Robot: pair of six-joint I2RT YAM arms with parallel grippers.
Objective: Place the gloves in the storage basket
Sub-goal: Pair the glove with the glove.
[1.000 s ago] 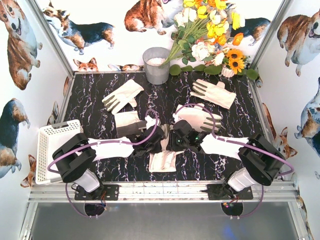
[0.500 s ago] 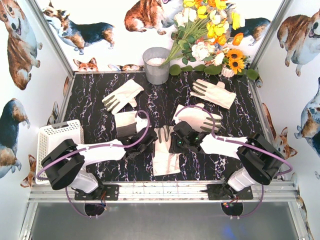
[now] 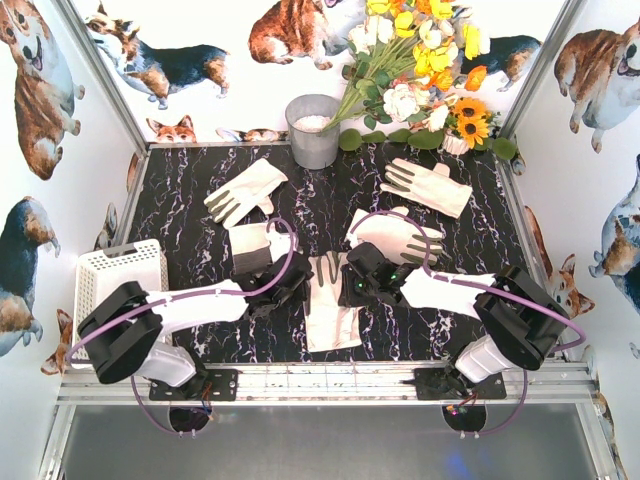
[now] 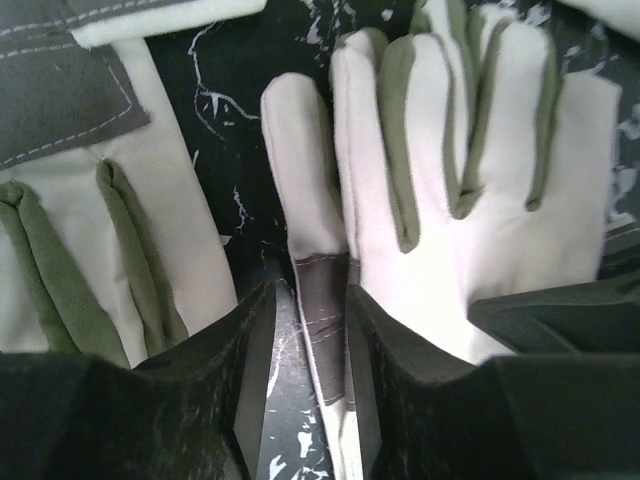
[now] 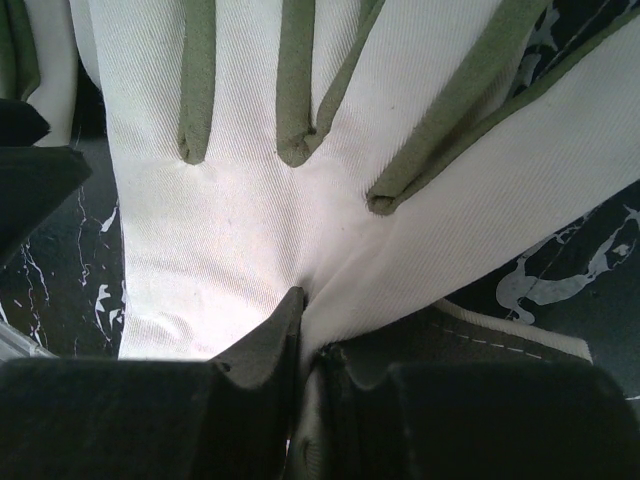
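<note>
The edge of the lower glove sticks out beyond the upper glove, so the robot's left gripper will pinch the upper glove's near edge (image 4: 362,262) and pull it over to line them up.
A cream-white glove (image 3: 330,312) lies flat at the table's front middle, fingers pointing away. My left gripper (image 3: 288,282) is open at its left edge; in the left wrist view the gripper (image 4: 310,295) has its jaws on either side of that edge (image 4: 300,180), with table showing in the gap. My right gripper (image 3: 352,282) is at the glove's right edge; in the right wrist view it (image 5: 305,302) is shut on a pinched fold of that glove (image 5: 250,220). The white slotted storage basket (image 3: 92,290) stands at the left front edge.
Other gloves lie at the back left (image 3: 245,190), the back right (image 3: 428,185), behind the right gripper (image 3: 395,232) and behind the left gripper (image 3: 255,245). A grey metal bucket (image 3: 313,130) and a bunch of flowers (image 3: 420,70) stand at the back.
My left gripper has drawn back slightly to the left and up. The middle glove, bunched a second ago, now lies spread out. The right gripper has barely moved.
</note>
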